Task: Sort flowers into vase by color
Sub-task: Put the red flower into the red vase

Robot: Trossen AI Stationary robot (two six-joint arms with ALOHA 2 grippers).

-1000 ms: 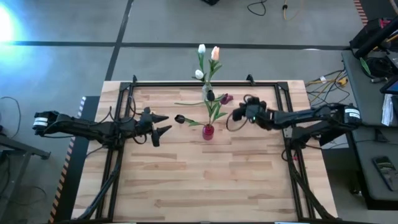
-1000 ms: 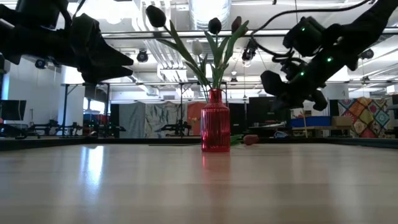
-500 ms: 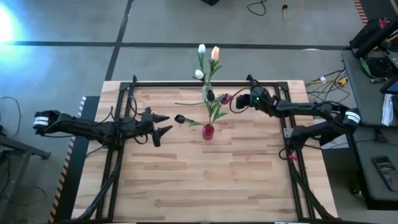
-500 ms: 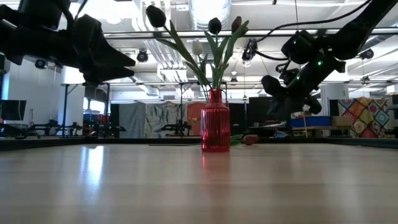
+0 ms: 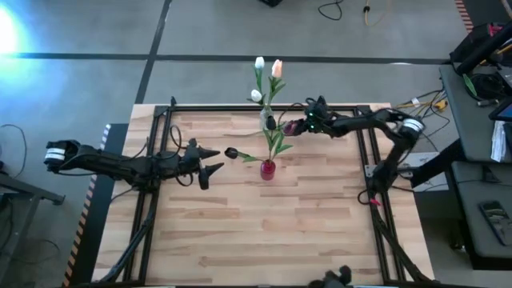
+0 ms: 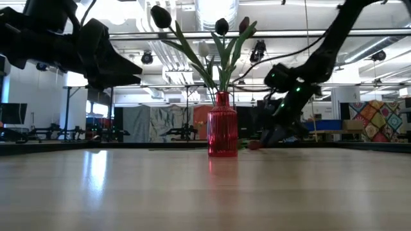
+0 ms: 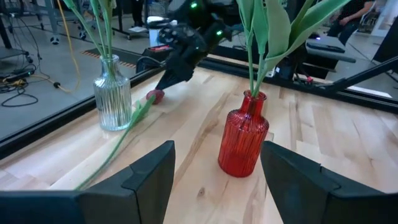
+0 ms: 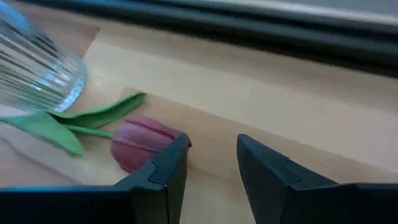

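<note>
Next, my right gripper opens wider, moves over and pinches the petal tips (image 8: 176, 137), because the maroon tulip's head is outside the gap between its fingers.
A red vase (image 5: 268, 169) near the table's middle holds dark-headed tulips (image 6: 221, 25). Behind it a clear glass vase (image 7: 113, 93) holds white and peach tulips (image 5: 277, 68). One maroon tulip (image 8: 140, 149) lies flat on the table next to the glass vase, its stem (image 7: 118, 143) running toward the table's left. My right gripper (image 8: 211, 168) is open, tipped down low over the table, with the maroon head just beside one finger (image 8: 165, 171). My left gripper (image 5: 210, 158) hangs open, left of the red vase.
A black frame rail (image 5: 240, 107) runs along the table's far edge, close behind the glass vase and my right gripper. Bare wood (image 5: 264, 232) stretches from the red vase to the near edge.
My right gripper has swung from beside the red vase toward the table's far edge and down, tipping its fingers lower, ending at the maroon tulip's head by the glass vase. The flowers and vases have stayed where they were.
</note>
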